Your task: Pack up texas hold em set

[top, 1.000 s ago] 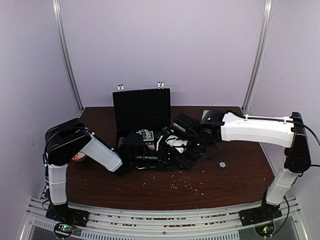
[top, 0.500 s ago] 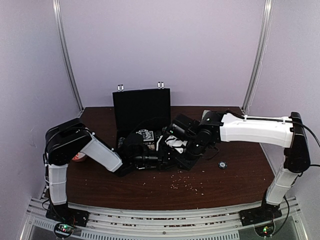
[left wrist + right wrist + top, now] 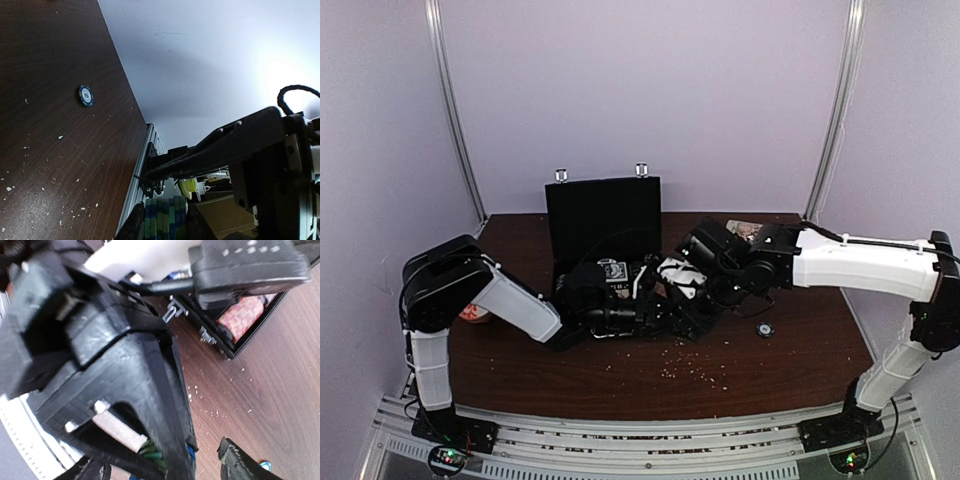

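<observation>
Next, my left gripper sets the stack of blue and green striped chips down in the black briefcase [image 3: 639, 275] next to the card deck. The chips are now held well above the table.
The black briefcase [image 3: 603, 215] stands open at the back of the table, lid upright, with a card deck [image 3: 612, 270] in its tray. In the right wrist view the tray [image 3: 235, 347] holds a row of red patterned chips [image 3: 242, 315]. My left gripper [image 3: 166, 222] is shut on a stack of blue and green striped chips [image 3: 167, 215], well above the table in front of the case [image 3: 658, 313]. Close on its right, my right gripper [image 3: 162, 465] stands open, its fingers [image 3: 237, 460] wide on either side of the left gripper's finger. A single blue chip [image 3: 764, 328] lies on the table to the right.
An orange-red dish [image 3: 475, 313] sits at the left, half hidden behind my left arm. A printed object [image 3: 745, 230] shows behind the right arm. Pale crumbs [image 3: 695, 368] are scattered on the wood in front of the grippers.
My right gripper has opened and its arm has drawn back to the right. The left gripper stays shut on the chip stack in about the same place.
</observation>
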Tool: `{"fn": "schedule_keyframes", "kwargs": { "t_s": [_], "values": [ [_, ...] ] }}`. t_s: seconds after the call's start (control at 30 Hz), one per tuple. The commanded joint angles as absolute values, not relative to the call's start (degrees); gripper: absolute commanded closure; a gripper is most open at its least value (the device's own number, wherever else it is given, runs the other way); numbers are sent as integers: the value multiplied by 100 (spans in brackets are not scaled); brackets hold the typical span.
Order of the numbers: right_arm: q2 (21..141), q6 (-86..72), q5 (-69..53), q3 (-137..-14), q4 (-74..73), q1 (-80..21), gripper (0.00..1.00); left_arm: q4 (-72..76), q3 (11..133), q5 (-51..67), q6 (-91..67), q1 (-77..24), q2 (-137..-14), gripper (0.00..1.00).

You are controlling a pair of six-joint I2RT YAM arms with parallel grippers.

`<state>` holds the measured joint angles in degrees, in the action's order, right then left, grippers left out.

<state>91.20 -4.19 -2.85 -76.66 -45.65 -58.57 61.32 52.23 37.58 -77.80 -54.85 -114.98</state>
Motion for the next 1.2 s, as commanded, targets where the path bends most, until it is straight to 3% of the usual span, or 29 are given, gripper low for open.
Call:
{"fn": "schedule_keyframes", "kwargs": {
  "t_s": [0.0, 0.13, 0.3, 0.43, 0.57, 0.77, 1.17],
  "values": [
    [8583, -482, -132, -7497, -3978, -5812, 24, 5711, 5135, 3593, -6986, -5249, -11030, 100],
    [8038, -675, 261, -7118, -3450, -5766, 23, 4027, 5232, 3189, -5673, -4858, -10346, 100],
    [7270, -738, 409, -6289, -2506, -5549, 21, 1109, 6249, 2414, -3461, -4453, -9952, 100],
    [6875, -712, 209, -5790, -1795, -5357, 20, -227, 7403, 2651, -2196, -4065, -10249, 100],
    [6645, -620, 44, -5458, -1410, -5232, 21, -1925, 9047, 1831, -649, -4031, -10601, 100],
    [6185, -712, -284, -4979, -785, -4918, 21, -2629, 9838, 1759, 747, -3862, -10582, 100],
    [5492, -774, -339, -4116, 428, -4887, 21, -2875, 9730, 2263, 1859, -3851, -11456, 100]
  ]
}}
